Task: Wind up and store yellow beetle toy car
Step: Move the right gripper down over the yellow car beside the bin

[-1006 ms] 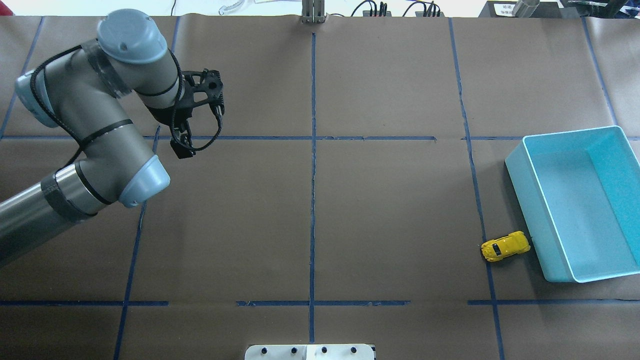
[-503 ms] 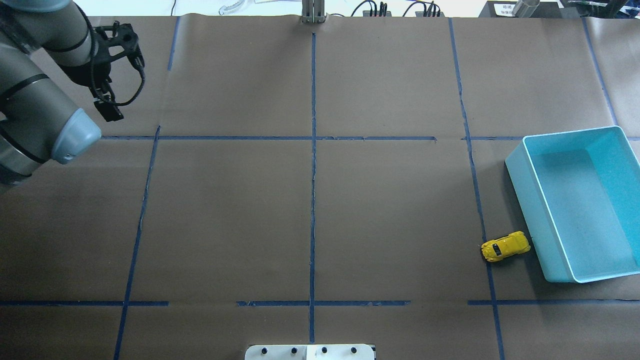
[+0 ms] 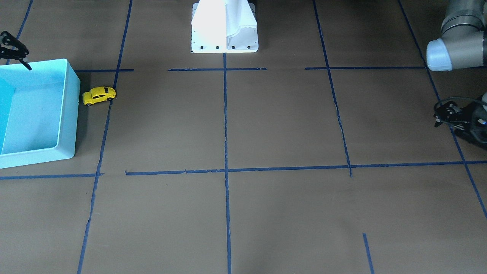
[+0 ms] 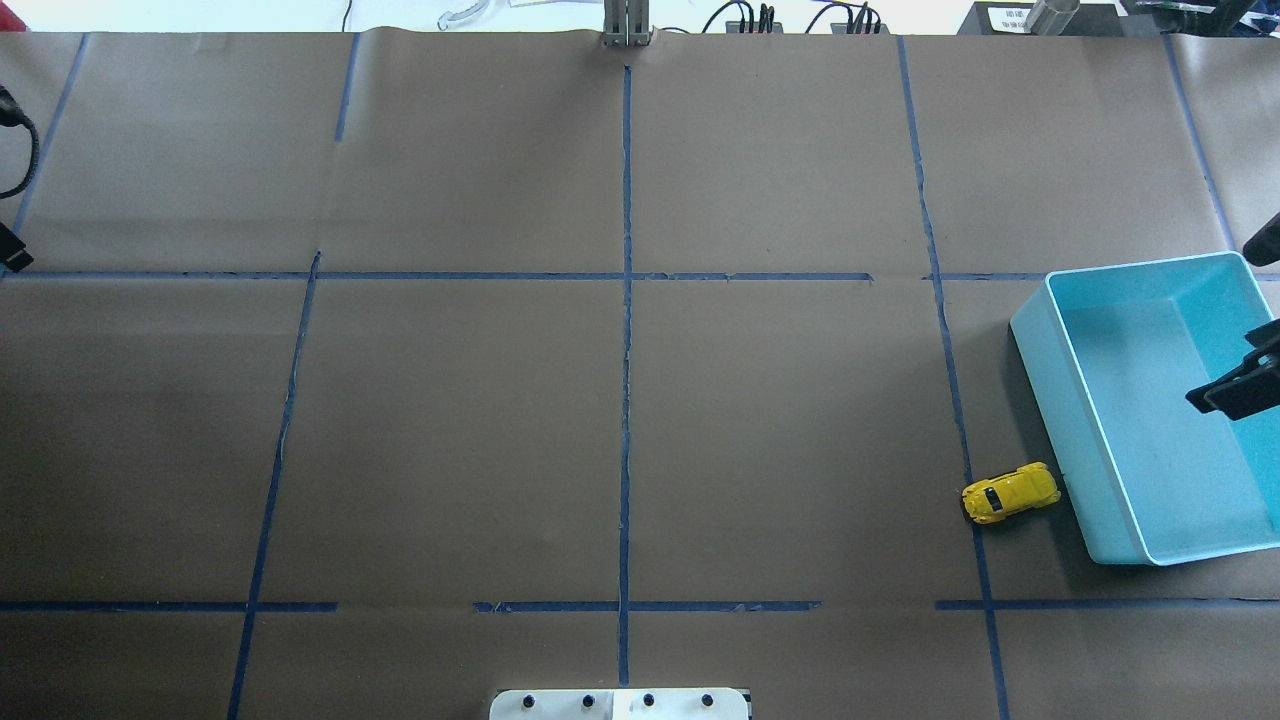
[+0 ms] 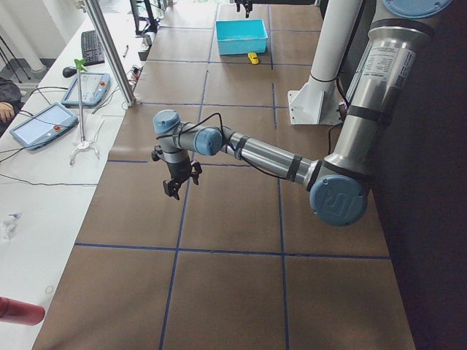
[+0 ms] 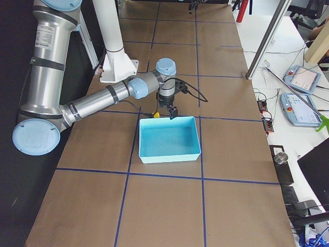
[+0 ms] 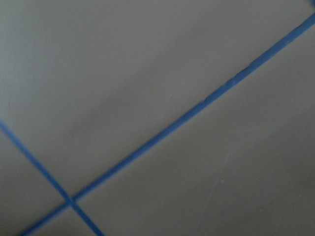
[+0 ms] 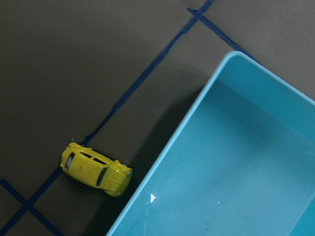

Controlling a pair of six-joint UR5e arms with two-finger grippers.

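Next, my right gripper closes on the front half (image 3: 94, 95) (image 8: 104, 173) of the yellow beetle toy car, the end that points to the turquoise bin.
The yellow beetle toy car (image 4: 1011, 491) stands on the brown table cover, right beside the near left corner of the turquoise bin (image 4: 1040, 390). It also shows in the front view (image 3: 99, 95) and the right wrist view (image 8: 96, 168), just outside the bin's rim (image 8: 197, 105). The bin holds nothing. My right gripper (image 4: 1225, 392) hangs over the bin at the view's right edge, apart from the car; only part of it shows (image 3: 23, 61), so I cannot tell its state. My left gripper (image 3: 439, 116) is far away at the table's other end, mostly cut off (image 4: 10, 252).
The white robot base plate (image 3: 224, 26) sits at the middle of the near table edge. Blue tape lines (image 7: 162, 142) cross the brown cover. A side bench with tablets (image 5: 44, 124) runs along the far table side.
My left arm has swung out to the left and almost left the overhead view. My right gripper has come in at the right edge over the bin. The car has not moved.
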